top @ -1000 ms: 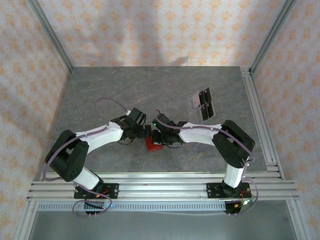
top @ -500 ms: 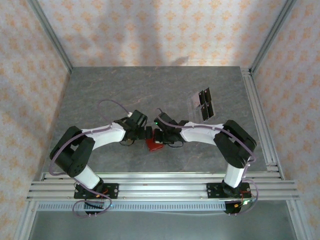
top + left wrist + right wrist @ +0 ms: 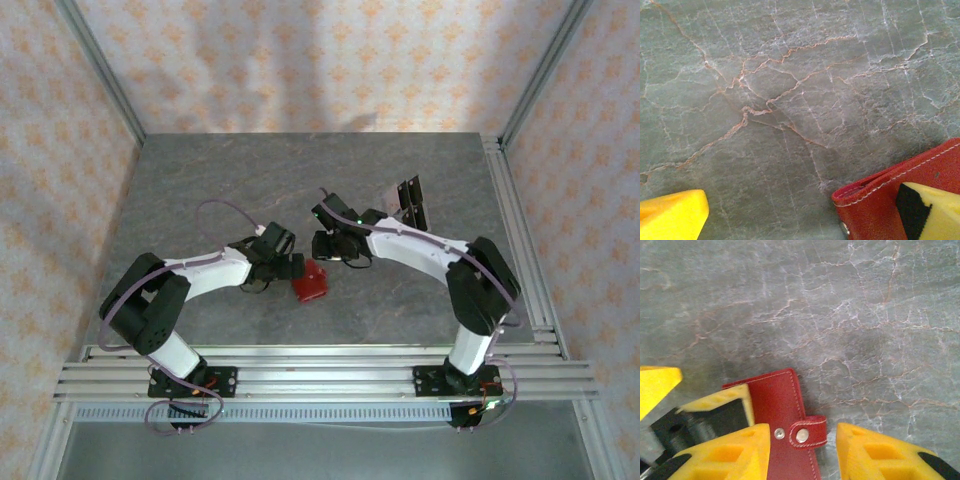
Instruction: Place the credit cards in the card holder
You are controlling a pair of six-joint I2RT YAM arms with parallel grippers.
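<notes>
The snap tab is folded over the card holder but not fastened yet, so next my right gripper closes at the tab's loose end (image 3: 793, 435) while my left gripper steadies the holder.
The card holder (image 3: 311, 284), a small red wallet, lies shut on the stone table near the front middle. Its snap tab (image 3: 808, 432) is folded over but not fastened. My left gripper (image 3: 291, 268) stands open at the wallet's left side. One of its yellow fingers (image 3: 932, 212) rests on top of the card holder (image 3: 880, 202), the other (image 3: 671, 216) is over bare table. My right gripper (image 3: 323, 247) hovers open just behind the wallet, and its fingers (image 3: 727, 455) straddle the tab without touching it. The credit cards (image 3: 406, 207) lie at the back right, next to my right arm.
A metal frame rail (image 3: 520, 240) runs along the table's right edge, and patterned walls close in the back and sides. Both arm bases stand on the rails (image 3: 320, 372) at the near edge.
My right gripper has opened, let go of the wallet and drawn back away from it. The left gripper has stayed open at the wallet. The wallet has shifted slightly.
</notes>
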